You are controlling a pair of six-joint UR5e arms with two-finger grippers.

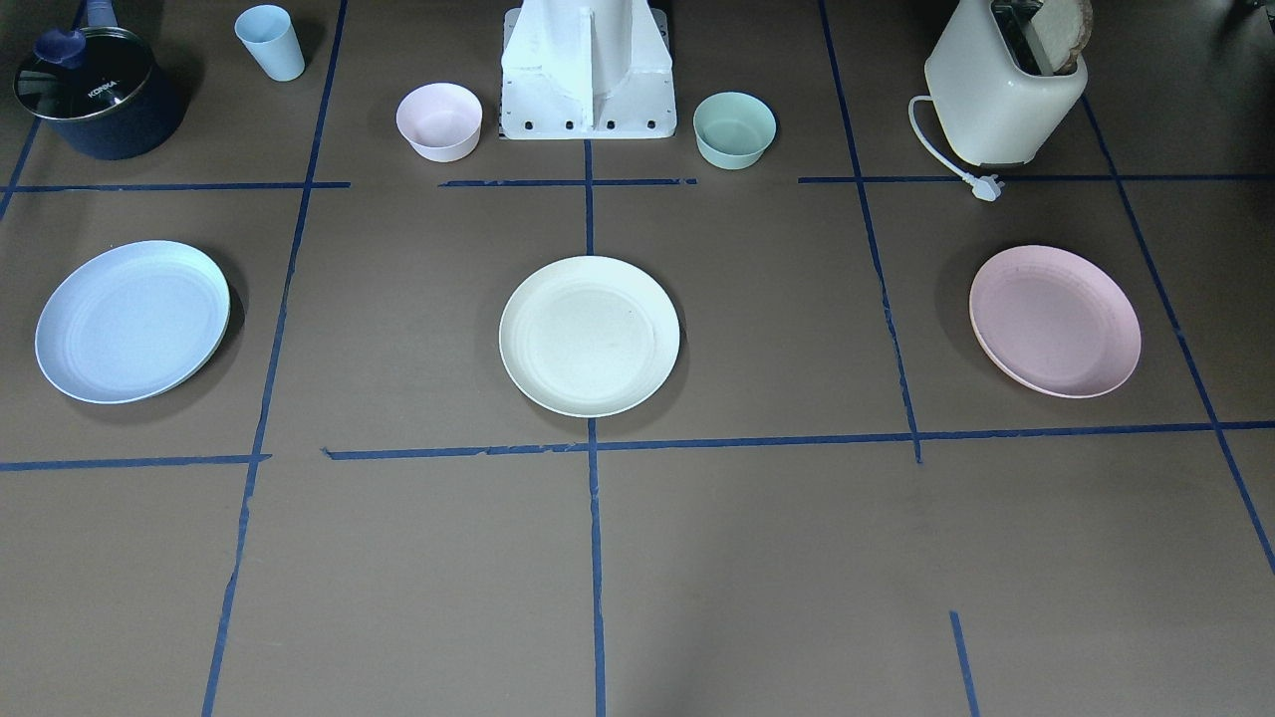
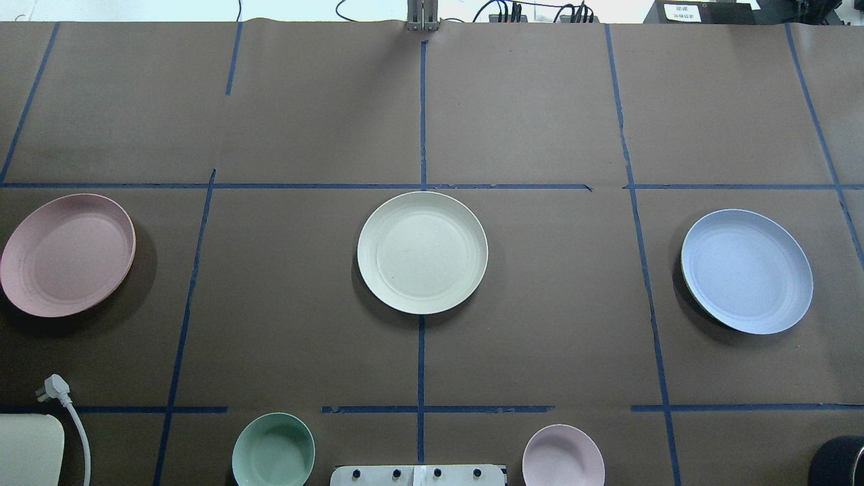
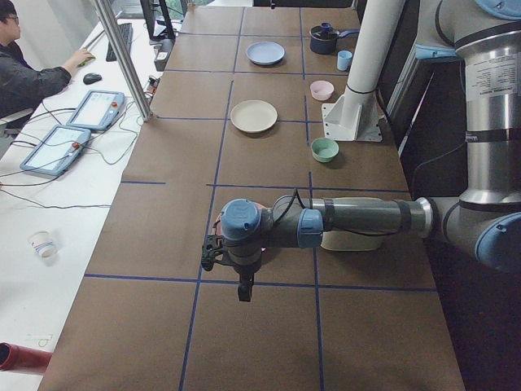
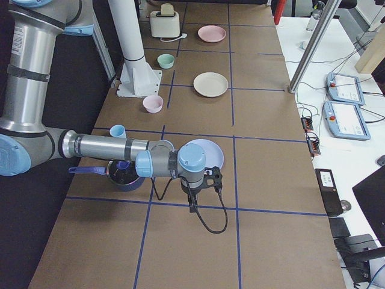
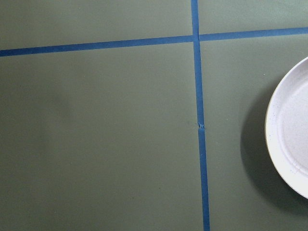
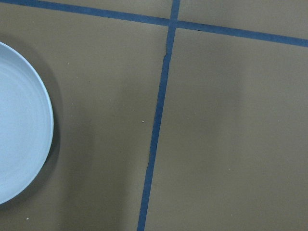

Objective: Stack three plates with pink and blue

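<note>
The pink plate's rim (image 1: 1127, 300) (image 5: 268, 135), on the side farthest from the cream-white plate, is the next place my left gripper will go and close.
Three plates lie apart in a row on the brown table: the pale pink plate (image 1: 1054, 321) (image 2: 67, 254), the cream-white plate (image 1: 589, 336) (image 2: 422, 252) in the middle, and the light blue plate (image 1: 132, 321) (image 2: 746, 271). My left gripper (image 3: 242, 292) hangs over the table's right end, beyond the pink plate, whose rim shows in the left wrist view (image 5: 291, 130). My right gripper (image 4: 192, 208) hangs over the left end, beside the blue plate (image 4: 207, 153) (image 6: 21, 144). Both grippers show only in the side views, so I cannot tell if they are open or shut.
Near the robot base (image 1: 588, 75) stand a small pink bowl (image 1: 439, 120) and a mint-green bowl (image 1: 734, 129). A toaster (image 1: 1006, 90) with a loose plug stands behind the pink plate. A dark pot (image 1: 100, 95) and a blue cup (image 1: 270, 42) stand behind the blue plate.
</note>
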